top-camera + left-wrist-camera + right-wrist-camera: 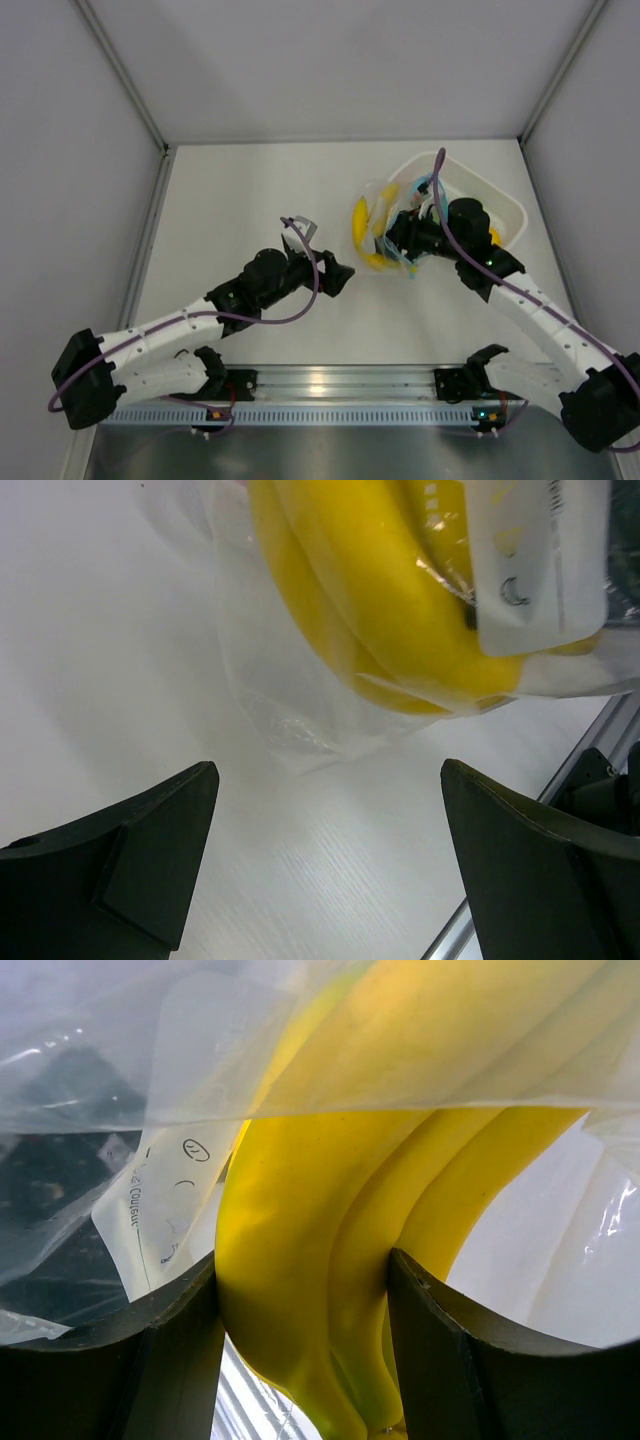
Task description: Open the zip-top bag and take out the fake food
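Note:
I need to use my left gripper to pinch the bag's closed end (300,745) and hold it back, because the bag's loose film is clinging around the banana bunch in my right gripper.
The clear zip-top bag (378,205) lies at the left rim of the white basket, with the yellow banana bunch (361,222) partly inside it. My right gripper (402,246) is shut on the banana bunch (300,1250); both fingers (170,1360) press its sides, and crinkled bag film (110,1060) hangs just above. My left gripper (346,277) is open and empty, raised well above the table just left of the bag. In its wrist view the banana (380,610) shows through the bag (290,705) ahead of the gripper (330,820). An orange fruit is partly hidden in the basket.
The white perforated basket (500,200) stands at the back right, under the right wrist. A white printed label (540,570) sits on the bag. The metal rail (330,385) runs along the near table edge. Grey walls enclose the table.

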`<state>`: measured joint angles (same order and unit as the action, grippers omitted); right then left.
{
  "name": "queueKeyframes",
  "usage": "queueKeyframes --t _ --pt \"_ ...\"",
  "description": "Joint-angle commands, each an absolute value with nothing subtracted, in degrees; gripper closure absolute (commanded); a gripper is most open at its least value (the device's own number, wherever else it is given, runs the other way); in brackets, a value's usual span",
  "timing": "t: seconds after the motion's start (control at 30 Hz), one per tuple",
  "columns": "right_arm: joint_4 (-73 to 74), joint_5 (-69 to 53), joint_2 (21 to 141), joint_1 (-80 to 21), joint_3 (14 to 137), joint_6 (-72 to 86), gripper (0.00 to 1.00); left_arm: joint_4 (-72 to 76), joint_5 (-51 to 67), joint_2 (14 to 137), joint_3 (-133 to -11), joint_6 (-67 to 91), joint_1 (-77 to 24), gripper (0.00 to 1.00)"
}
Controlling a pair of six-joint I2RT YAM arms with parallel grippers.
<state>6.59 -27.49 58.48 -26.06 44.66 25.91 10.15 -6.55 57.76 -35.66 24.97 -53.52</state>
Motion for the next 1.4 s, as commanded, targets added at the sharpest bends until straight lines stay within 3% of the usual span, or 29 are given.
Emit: queueKeyframes --t 0.0,0.33,0.43,0.53,0.57,0.6,0.97,1.37 --pt "3.60 -33.57 54.06 -24.70 46.67 24.17 1.00 17.13 -2.82 58.27 -33.75 23.20 -53.00 0.01" --pt "1.06 -41.04 48.52 -23.82 46.93 26.72 1.00 29.18 8.08 59.94 -30.41 25.40 -52.12 0.02" --pt "-1.39 -42.97 48.08 -23.73 46.41 28.65 1.00 29.44 8.88 61.96 -32.25 25.84 -52.12 0.11" --pt "-2.64 -43.42 47.55 -23.82 45.53 29.71 1.00 29.36 8.71 63.54 -33.74 25.49 -52.12 0.55" --pt "-2.11 -42.37 47.29 -23.73 45.44 29.53 1.00 29.36 7.74 63.63 -33.84 25.31 -52.12 0.87" --pt "-1.50 -41.75 47.11 -23.82 45.44 29.10 1.00 29.36 6.26 63.72 -33.75 25.23 -52.12 0.98" --pt "8.08 -32.43 47.11 -23.20 48.34 27.77 1.00 15.04 -25.19 61.79 -34.19 25.14 -52.03 1.00" --pt "12.29 -29.45 49.66 -23.12 47.90 29.62 1.00 1.24 -50.70 59.24 -37.00 28.47 -52.03 1.00"
